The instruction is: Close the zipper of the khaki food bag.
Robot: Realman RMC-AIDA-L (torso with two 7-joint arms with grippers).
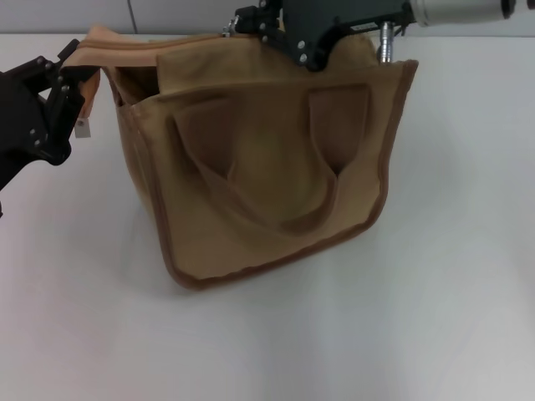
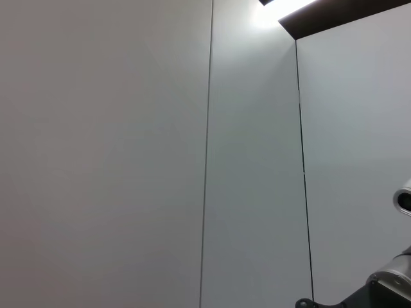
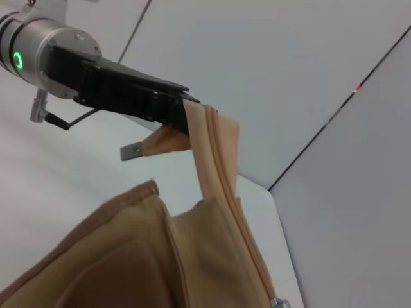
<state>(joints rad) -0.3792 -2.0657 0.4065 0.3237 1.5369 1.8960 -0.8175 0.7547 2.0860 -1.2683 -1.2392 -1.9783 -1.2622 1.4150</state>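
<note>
Next, my right gripper releases the silver slider near the zipper's end (image 1: 316, 27) that is farthest from my left gripper.
The khaki food bag (image 1: 267, 167) stands on the white table, its handles and front pocket facing me. My left gripper (image 1: 71, 77) is at the bag's top left corner, shut on the end of the zipper (image 1: 117, 46) tape and holding it stretched out from the bag. The right wrist view shows this grip (image 3: 183, 114), with the zipper (image 3: 225, 173) running down to a small silver slider (image 3: 276, 301) at the picture's edge. My right gripper (image 1: 242, 23) is over the back top edge of the bag, by a small silver part.
A small metal tag (image 1: 81, 127) hangs on a khaki tab below the left gripper. The white table (image 1: 435, 292) surrounds the bag. Grey wall panels (image 2: 128, 160) stand behind.
</note>
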